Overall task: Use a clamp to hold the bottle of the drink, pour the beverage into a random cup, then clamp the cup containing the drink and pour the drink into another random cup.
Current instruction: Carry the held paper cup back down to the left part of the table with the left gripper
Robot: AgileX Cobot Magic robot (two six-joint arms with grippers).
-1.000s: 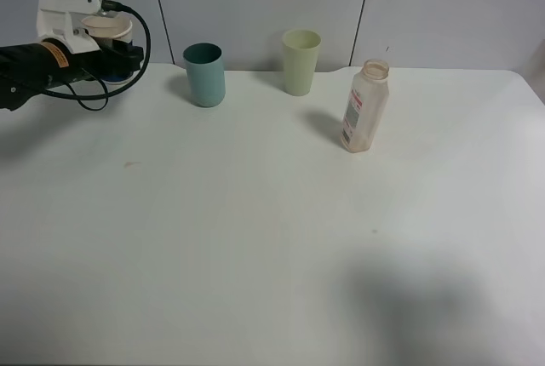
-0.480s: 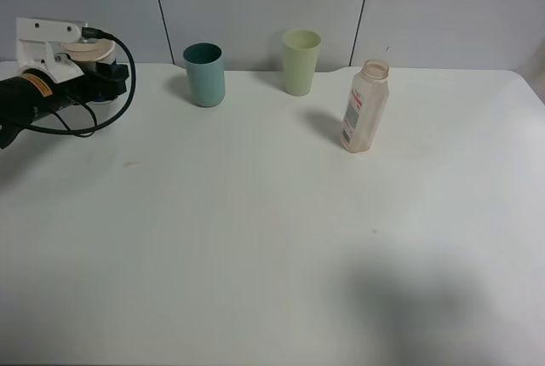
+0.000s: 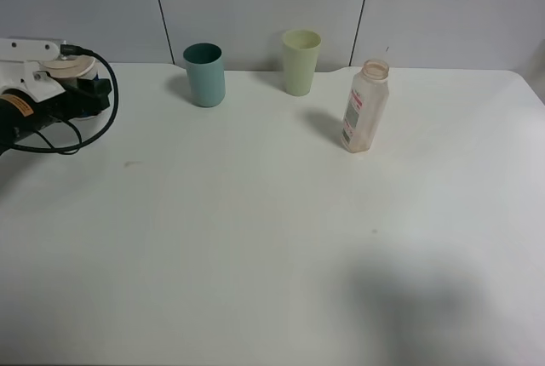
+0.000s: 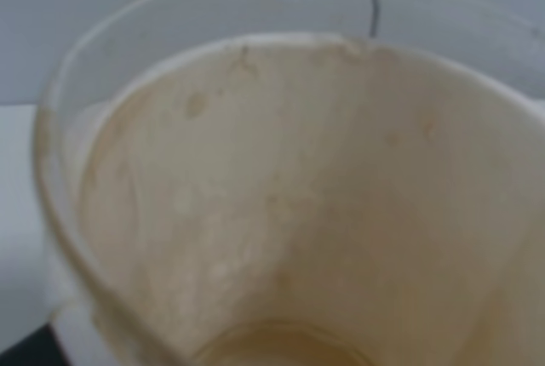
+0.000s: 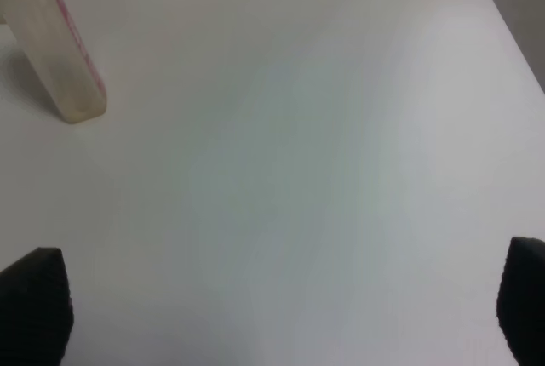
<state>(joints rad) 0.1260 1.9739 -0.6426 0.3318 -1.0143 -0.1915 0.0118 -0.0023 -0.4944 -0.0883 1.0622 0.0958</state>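
Observation:
Next, I set the cup on the white table (image 3: 97,135) to the left of the teal cup, using my left gripper.
At the table's far left my left gripper (image 3: 83,83) is shut on the cup (image 3: 75,65), which it holds upright just above the surface. The left wrist view looks into that cup (image 4: 281,196): clear rim, brown-stained inner wall, a little brown beverage (image 4: 281,351) at the bottom. The dark teal tumbler (image 3: 204,75) stands at the back, to the right of the held cup. The bottle (image 3: 364,106) stands upright right of centre, uncapped and looking almost empty. My right gripper (image 5: 277,315) hangs open above bare table, the bottle (image 5: 55,51) well away from its fingers.
A pale yellow-green tumbler (image 3: 301,61) stands at the back between the teal tumbler and the bottle. The white table (image 3: 255,238) ends at a grey panelled wall behind. A black cable (image 3: 106,106) loops off the left arm.
My left arm has carried the cup leftward and lower, away from the teal tumbler. The bottle, both tumblers and the right gripper have not moved.

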